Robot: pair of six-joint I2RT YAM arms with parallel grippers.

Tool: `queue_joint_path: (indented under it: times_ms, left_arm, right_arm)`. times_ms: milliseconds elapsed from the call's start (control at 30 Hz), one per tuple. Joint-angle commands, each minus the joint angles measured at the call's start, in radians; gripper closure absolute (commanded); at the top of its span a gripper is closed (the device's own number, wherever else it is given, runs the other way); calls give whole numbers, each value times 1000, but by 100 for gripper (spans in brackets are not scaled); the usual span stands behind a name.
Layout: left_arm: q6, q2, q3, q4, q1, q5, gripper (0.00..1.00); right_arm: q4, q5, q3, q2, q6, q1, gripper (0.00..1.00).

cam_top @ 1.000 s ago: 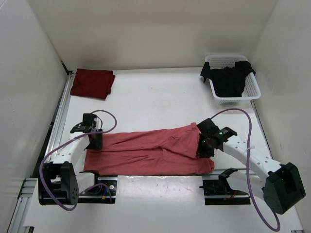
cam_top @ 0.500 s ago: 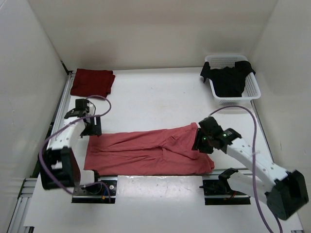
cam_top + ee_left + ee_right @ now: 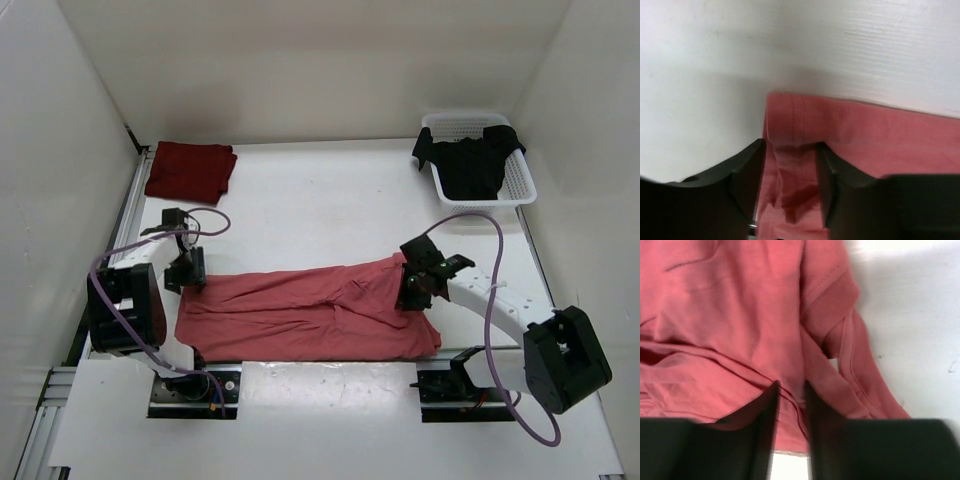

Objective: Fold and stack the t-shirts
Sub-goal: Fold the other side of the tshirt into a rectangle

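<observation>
The pink t-shirt is bunched in a slanting fold beside the robot's right gripper, so next the left gripper takes that fold and the right gripper the pink t-shirt's far corner point(image 3: 396, 262).
The salmon pink t-shirt point(image 3: 300, 312) lies folded into a long strip across the near table. My left gripper point(image 3: 186, 272) is down on its far left corner. In the left wrist view the left gripper point(image 3: 790, 147) is closing on a raised ridge of that pink t-shirt point(image 3: 865, 130). My right gripper point(image 3: 412, 292) sits on the strip's right end. In the right wrist view the right gripper point(image 3: 791, 386) is shut on a fold of the pink t-shirt point(image 3: 740, 315). The maroon t-shirt point(image 3: 190, 170) lies folded at the far left. The black t-shirt point(image 3: 470, 165) hangs in the basket.
A white perforated basket point(image 3: 522, 190) stands at the far right by the wall. A metal rail point(image 3: 125, 235) runs along the table's left edge. White walls close in the left, back and right sides. Both arm bases sit at the near edge.
My left gripper moved from over the pink t-shirt's left edge toward the far side and has come down on its corner. My right gripper edged slightly left on the right end.
</observation>
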Motion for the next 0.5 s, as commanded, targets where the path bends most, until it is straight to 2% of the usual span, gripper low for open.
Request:
queue_joint_path:
  times_ms: [0, 33, 100, 133, 167, 467]
  left_arm:
    - [-1, 22, -3, 29, 14, 25, 48]
    - [-1, 22, 7, 29, 14, 38, 54]
    - [-1, 31, 16, 29, 14, 48, 67]
    - [-1, 31, 26, 29, 14, 58, 83]
    - [-1, 31, 27, 29, 14, 59, 90]
    - [-1, 42, 99, 38, 32, 69, 90]
  right_arm:
    - [67, -52, -59, -4, 12, -23, 81]
    - [67, -61, -59, -14, 26, -23, 95]
    - [67, -61, -83, -30, 38, -23, 100]
    - [67, -61, -83, -51, 47, -32, 100]
    - [67, -61, -97, -65, 47, -32, 100]
    - [-101, -84, -160, -315, 101, -41, 100]
